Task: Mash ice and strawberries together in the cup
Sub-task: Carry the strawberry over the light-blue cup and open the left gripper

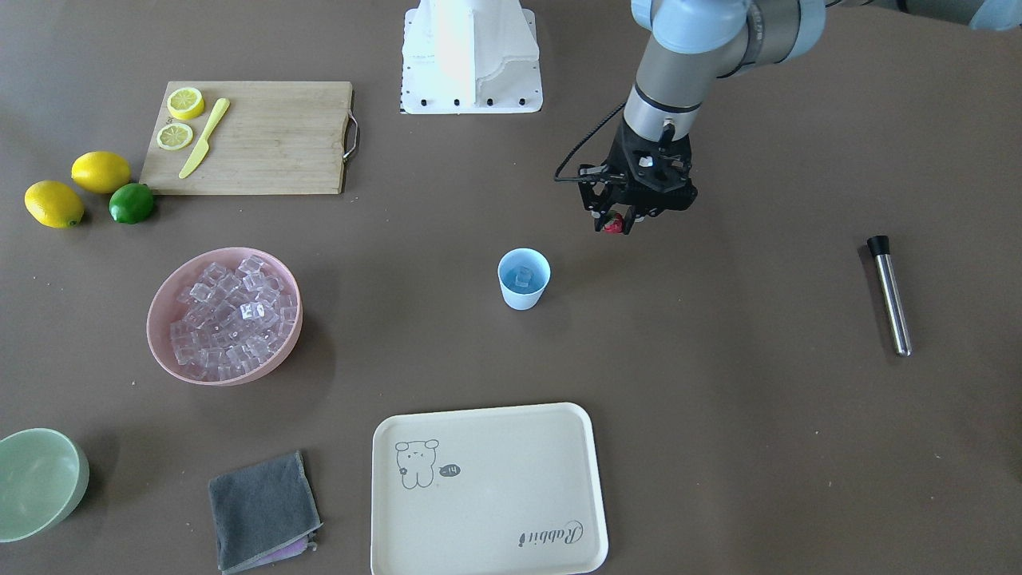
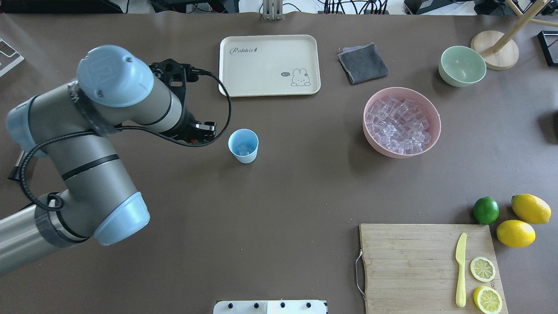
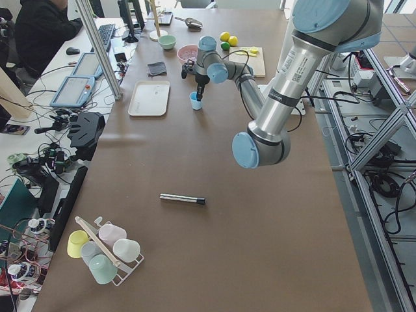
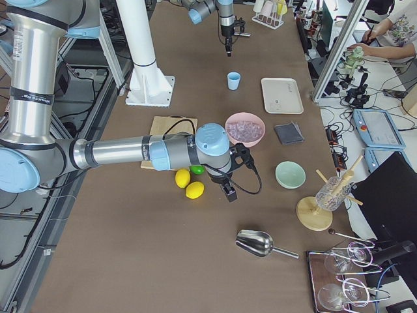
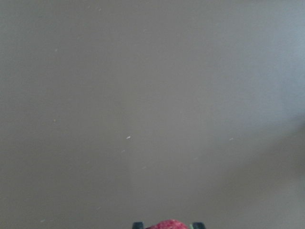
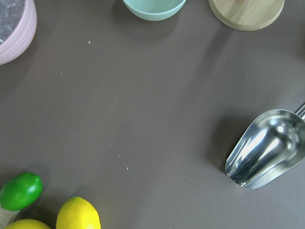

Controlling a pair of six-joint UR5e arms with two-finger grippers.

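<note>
The robot's left gripper needs to release the strawberry inside the light blue cup (image 1: 521,272) that holds the clear ice cube.
The light blue cup (image 1: 524,291) stands upright mid-table with a clear ice cube (image 1: 523,277) inside; it also shows in the overhead view (image 2: 243,148). My left gripper (image 1: 616,228) is shut on the small red strawberry (image 1: 612,225) and hangs above the table, beside the cup on my left, not over its mouth. The left wrist view shows the strawberry's red top (image 5: 167,224) at the bottom edge. Many ice cubes (image 1: 231,315) fill the pink bowl (image 1: 153,319). My right gripper (image 4: 229,192) hangs near the lemons, and I cannot tell whether it is open or shut.
A steel muddler (image 1: 890,295) lies on my left. A cream tray (image 1: 487,487), grey cloth (image 1: 263,511) and pale green bowl (image 1: 40,479) lie on the far side. A cutting board (image 1: 263,140), lemons and a lime (image 1: 131,203) sit on my right. A metal scoop (image 6: 267,150) lies there too.
</note>
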